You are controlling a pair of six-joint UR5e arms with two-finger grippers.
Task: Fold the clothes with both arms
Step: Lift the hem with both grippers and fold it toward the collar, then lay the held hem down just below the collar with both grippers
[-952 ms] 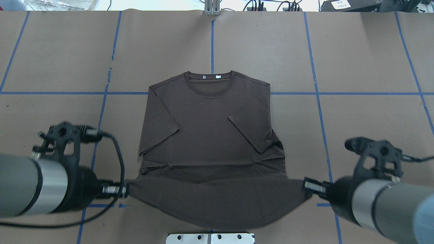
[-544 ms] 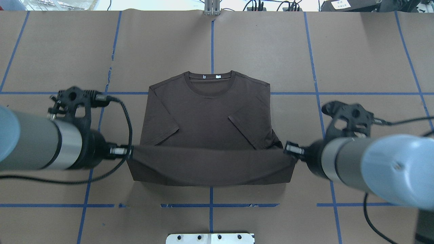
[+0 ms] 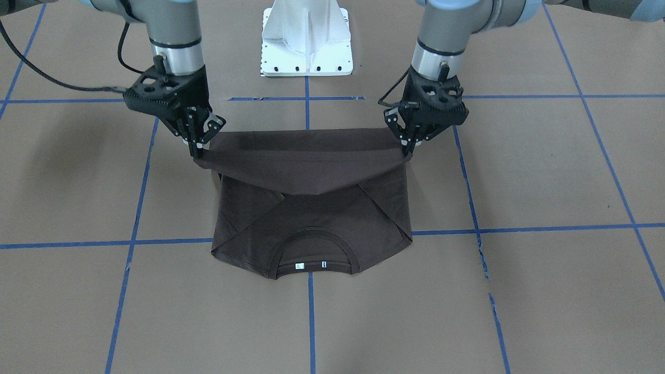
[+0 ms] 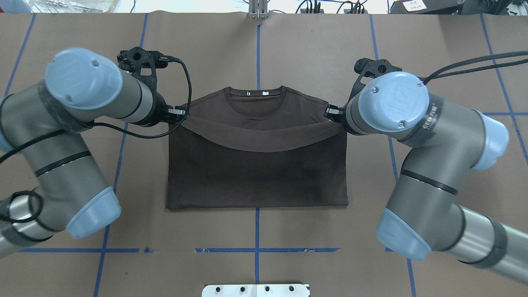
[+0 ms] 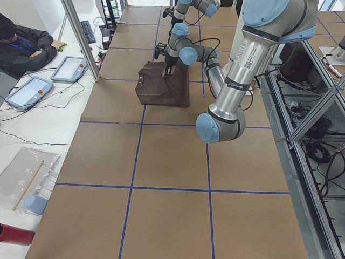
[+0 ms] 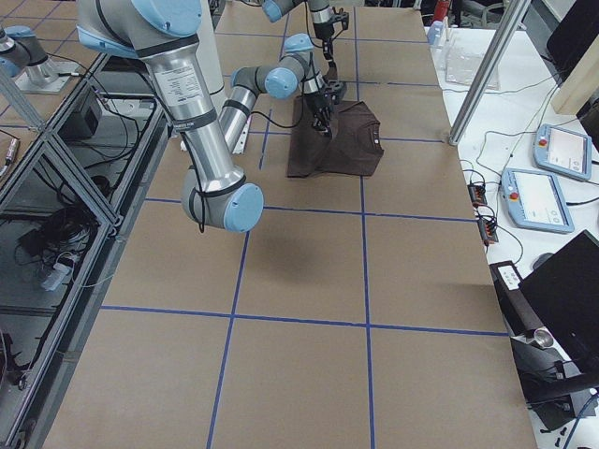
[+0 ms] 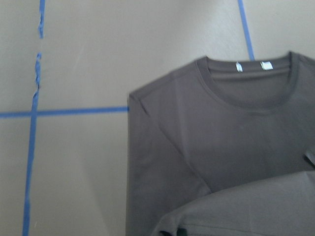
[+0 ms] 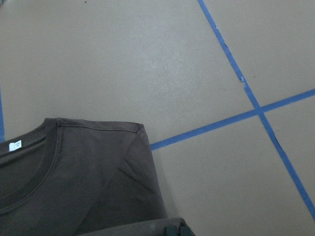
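My left gripper needs to let go of the hem corner on its side's shoulder edge of the T-shirt (image 3: 409,223) (image 7: 133,119), next to the blue tape.
The dark brown T-shirt (image 4: 255,177) lies flat on the brown table, sleeves folded in and collar (image 4: 255,101) at the far side. Its lower half is doubled over the body, and the hem (image 3: 306,176) hangs in a shallow curve between both grippers, a little above the chest. My left gripper (image 4: 178,112) is shut on the hem's left corner and my right gripper (image 4: 331,112) on its right corner. In the front-facing view the left gripper (image 3: 405,151) is on the right and the right gripper (image 3: 199,153) on the left. White neck tags (image 3: 310,265) show inside the collar.
The white pedestal base (image 3: 306,47) stands at the robot's side of the table. Blue tape lines (image 4: 258,53) grid the brown paper. A metal post (image 4: 258,10) rises at the far edge. A person (image 5: 21,43) sits at a side desk with tablets (image 6: 557,150).
Both grippers have carried the hem from the near edge across the shirt toward the collar. The lower half now lies folded over the body, and the arms reach further over the table.
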